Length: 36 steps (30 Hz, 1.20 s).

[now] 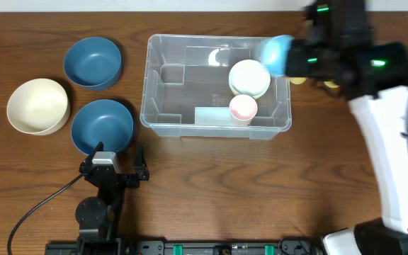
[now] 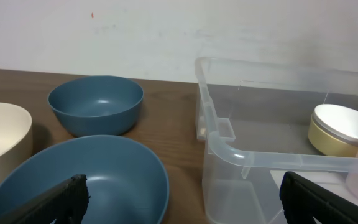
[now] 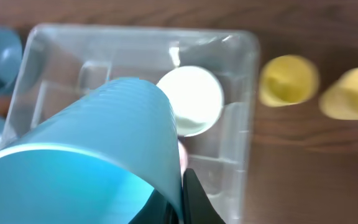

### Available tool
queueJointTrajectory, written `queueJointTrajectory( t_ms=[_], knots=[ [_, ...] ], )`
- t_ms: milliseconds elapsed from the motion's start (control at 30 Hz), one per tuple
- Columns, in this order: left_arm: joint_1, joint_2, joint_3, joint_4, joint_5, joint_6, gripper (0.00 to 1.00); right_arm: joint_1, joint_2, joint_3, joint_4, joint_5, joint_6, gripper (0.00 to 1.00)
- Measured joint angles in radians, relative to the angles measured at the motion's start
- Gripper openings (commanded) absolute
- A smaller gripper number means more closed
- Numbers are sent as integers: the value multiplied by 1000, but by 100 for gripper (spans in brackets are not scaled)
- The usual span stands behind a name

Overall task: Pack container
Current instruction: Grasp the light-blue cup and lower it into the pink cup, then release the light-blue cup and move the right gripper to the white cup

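Note:
My right gripper is to let go of the light blue cup inside the pink cup (image 1: 244, 108) (image 3: 183, 157) in the clear plastic container.
The clear plastic container (image 1: 163, 79) stands at the table's middle. Inside it are a white bowl (image 1: 249, 77) and a pink cup (image 1: 244, 107). My right gripper (image 1: 293, 60) is shut on the rim of a light blue cup (image 1: 275, 54) and holds it above the container's right rim. In the right wrist view the blue cup (image 3: 98, 155) fills the foreground over the container (image 3: 55, 56), with the gripper (image 3: 182, 199) pinching its wall. My left gripper (image 1: 115, 164) is open and empty, raised above the table in front of a blue bowl (image 1: 102, 126). The left wrist view shows it (image 2: 182, 199) between that bowl (image 2: 86, 177) and the container (image 2: 229, 149).
A second blue bowl (image 1: 92, 61) and a cream bowl (image 1: 38, 105) stand at the left. A yellow cup and a white cup (image 3: 289, 79) (image 3: 353, 93) stand on the table right of the container.

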Motion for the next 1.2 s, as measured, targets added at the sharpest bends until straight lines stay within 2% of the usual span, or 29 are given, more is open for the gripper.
queueJointTrajectory(
  t_ms=[167,367,700,1033,1133,1200],
  knots=[
    [0,0,0,0,0,0,98,109,121,-1,-19,34,30,1],
    [0,0,0,0,0,0,98,152,249,-13,-71,47,60,1],
    [0,0,0,0,0,0,98,153,262,-16,-158,67,76,1],
    [0,0,0,0,0,0,98,153,262,-92,-98,85,77,1],
    [0,0,0,0,0,0,98,153,262,-122,-73,88,79,6],
    [0,0,0,0,0,0,98,153,262,-137,-57,88,80,21]
  ],
)
